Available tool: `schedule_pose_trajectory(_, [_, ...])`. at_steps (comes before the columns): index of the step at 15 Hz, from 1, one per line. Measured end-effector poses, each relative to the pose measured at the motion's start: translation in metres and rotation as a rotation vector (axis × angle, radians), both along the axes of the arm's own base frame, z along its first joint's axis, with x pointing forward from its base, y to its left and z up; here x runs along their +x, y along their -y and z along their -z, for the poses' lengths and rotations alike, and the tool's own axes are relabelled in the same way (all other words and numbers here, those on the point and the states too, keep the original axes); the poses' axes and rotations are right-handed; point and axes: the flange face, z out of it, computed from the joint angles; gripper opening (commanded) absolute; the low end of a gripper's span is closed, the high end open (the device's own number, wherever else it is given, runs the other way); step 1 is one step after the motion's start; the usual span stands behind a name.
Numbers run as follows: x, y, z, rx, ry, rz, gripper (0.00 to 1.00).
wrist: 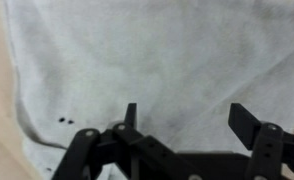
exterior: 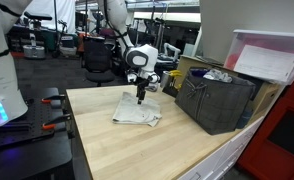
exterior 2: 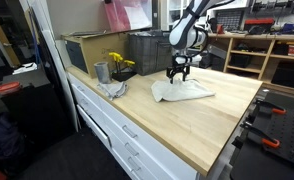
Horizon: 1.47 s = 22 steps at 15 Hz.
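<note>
I will move my gripper to the cloth's near corner [exterior: 149,123] [wrist: 51,141] beside the small dark specks next, and close it there.
A grey-white cloth [exterior: 136,112] lies flat and partly folded on the wooden table [exterior: 117,145]; it also shows as a pale cloth [exterior 2: 183,91] near the table's back. My gripper [exterior: 141,95] hangs just above the cloth's far edge, also seen as the black gripper [exterior 2: 178,73]. In the wrist view the cloth [wrist: 137,60] fills the picture, with small dark specks at lower left. The gripper [wrist: 184,116] stands open there, its two fingers wide apart, nothing between them.
A dark mesh basket [exterior: 217,98] stands at the table's end beside a pinkish bin [exterior: 272,55]. A metal cup [exterior 2: 101,72], a crumpled rag [exterior 2: 113,89] and yellow flowers [exterior 2: 118,62] sit near a table corner. Clamps [exterior 2: 270,120] lie off the table.
</note>
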Motion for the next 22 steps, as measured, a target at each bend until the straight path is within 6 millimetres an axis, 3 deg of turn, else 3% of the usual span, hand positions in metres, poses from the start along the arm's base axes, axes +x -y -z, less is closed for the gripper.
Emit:
schedule_pose_trajectory(3, [-0.007, 0.049, -0.002, -0.02, 0.003, 0.075, 1.0])
schedule_pose_trajectory(5, [-0.011, 0.068, -0.002, -0.024, 0.002, 0.106, 1.0])
schedule_pose_trajectory(16, [-0.015, 0.121, 0.032, -0.027, -0.012, 0.043, 1.0])
schedule_pose_trajectory(18, [-0.012, 0.127, 0.04, -0.023, -0.01, 0.01, 0.72])
schedule_pose_trajectory(22, [-0.005, 0.129, 0.054, -0.015, -0.006, -0.055, 0.44])
